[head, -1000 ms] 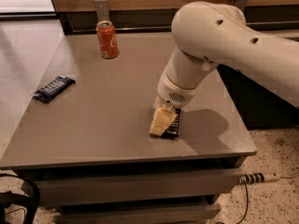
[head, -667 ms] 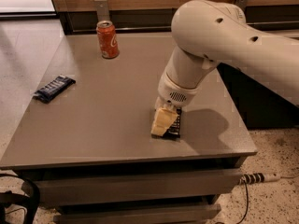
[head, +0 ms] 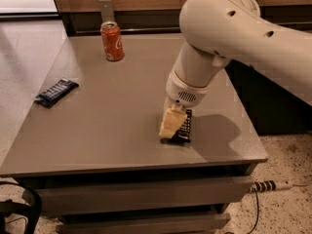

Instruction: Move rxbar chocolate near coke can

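The grey table (head: 181, 79) is under my white arm. Next, I let go of the rxbar chocolate there with my gripper, slightly nearer than the coke can.
The rxbar chocolate (head: 185, 126), a flat black wrapper with white lettering, lies on the grey table (head: 117, 116) near its front right. My gripper (head: 173, 128) points down and sits right at the bar's left side, covering part of it. The coke can (head: 112, 41), red with a silver top, stands upright at the table's far left-centre, well away from the bar and the gripper.
A dark blue wrapper with white print (head: 56, 92) lies near the table's left edge. My large white arm (head: 229, 28) reaches in from the right over the table. A wooden wall runs behind the table. A power strip (head: 268, 185) lies on the floor at right.
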Controlling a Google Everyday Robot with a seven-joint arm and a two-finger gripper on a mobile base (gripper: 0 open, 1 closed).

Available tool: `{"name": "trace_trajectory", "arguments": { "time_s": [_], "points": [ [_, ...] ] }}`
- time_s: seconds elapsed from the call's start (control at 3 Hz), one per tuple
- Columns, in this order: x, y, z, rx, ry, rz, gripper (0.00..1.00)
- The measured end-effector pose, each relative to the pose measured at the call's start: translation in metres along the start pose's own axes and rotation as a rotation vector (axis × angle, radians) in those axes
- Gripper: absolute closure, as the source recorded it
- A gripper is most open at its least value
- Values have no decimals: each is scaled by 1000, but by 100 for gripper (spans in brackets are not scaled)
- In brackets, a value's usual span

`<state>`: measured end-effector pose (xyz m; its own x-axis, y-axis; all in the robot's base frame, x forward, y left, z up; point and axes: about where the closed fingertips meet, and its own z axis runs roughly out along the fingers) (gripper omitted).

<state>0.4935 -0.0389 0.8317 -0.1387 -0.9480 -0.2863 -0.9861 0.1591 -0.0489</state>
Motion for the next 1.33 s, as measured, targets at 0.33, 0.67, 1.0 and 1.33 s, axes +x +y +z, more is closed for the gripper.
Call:
{"name": "trace_trajectory", "arguments": {
  "time_s": [0.33, 0.67, 1.0, 1.33],
  "points": [
    [-5, -4, -24, 36, 37, -22, 100],
    [-16, -18, -68, 95, 80, -73, 100],
    [-36, -41, -100, 153, 65, -147, 100],
    [-63, -69, -126, 196, 33, -252, 100]
  ]
}}
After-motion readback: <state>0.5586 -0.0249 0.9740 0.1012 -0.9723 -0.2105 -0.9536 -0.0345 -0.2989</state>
